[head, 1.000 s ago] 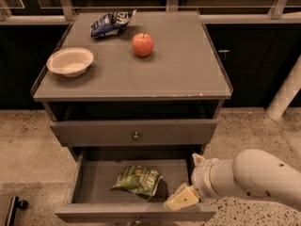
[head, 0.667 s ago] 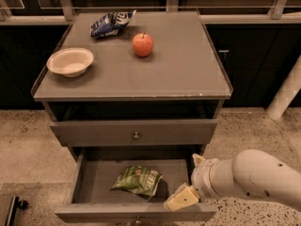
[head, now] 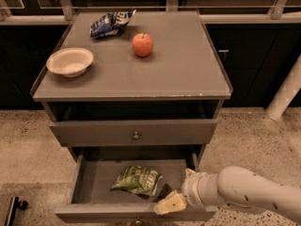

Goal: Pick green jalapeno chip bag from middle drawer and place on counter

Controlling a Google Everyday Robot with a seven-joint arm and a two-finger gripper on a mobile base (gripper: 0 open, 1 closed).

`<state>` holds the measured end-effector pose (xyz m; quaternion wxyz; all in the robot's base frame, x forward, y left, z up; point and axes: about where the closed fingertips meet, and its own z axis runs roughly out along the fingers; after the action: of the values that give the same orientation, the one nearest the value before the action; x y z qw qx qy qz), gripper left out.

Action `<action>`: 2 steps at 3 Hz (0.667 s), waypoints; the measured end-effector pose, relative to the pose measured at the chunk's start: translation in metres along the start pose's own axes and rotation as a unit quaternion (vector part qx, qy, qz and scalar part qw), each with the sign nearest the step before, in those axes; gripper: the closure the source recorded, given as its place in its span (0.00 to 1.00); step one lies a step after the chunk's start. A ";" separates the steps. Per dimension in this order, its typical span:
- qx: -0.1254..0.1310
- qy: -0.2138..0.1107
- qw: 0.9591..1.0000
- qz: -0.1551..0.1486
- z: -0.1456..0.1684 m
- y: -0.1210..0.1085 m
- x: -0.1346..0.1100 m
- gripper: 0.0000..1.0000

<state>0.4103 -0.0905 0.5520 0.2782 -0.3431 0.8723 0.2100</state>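
The fingers of my gripper should close on the end (head: 153, 179) of the green jalapeno chip bag that is nearest to them, inside the open middle drawer.
The green jalapeno chip bag (head: 137, 179) lies crumpled on the floor of the open middle drawer (head: 94, 182), near its centre. My gripper (head: 170, 203) reaches in from the lower right on a white arm and sits at the drawer's front right, just right of the bag and apart from it. The counter (head: 178, 74) is the flat grey cabinet top above, with a chipped pale front edge.
On the counter stand a white bowl (head: 70, 61) at the left, a red apple (head: 142, 44) at the middle back and a blue-and-white chip bag (head: 109, 23) at the back. The upper knobbed drawer front (head: 136, 135) is closed. A white post (head: 287, 91) stands at the right.
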 end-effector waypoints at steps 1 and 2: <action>0.007 -0.018 0.999 0.028 0.031 -0.011 0.011 0.00; -0.008 -0.057 0.998 0.023 0.080 -0.020 -0.010 0.00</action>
<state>0.4578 -0.0542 0.4940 0.3195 -0.3125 0.8612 0.2422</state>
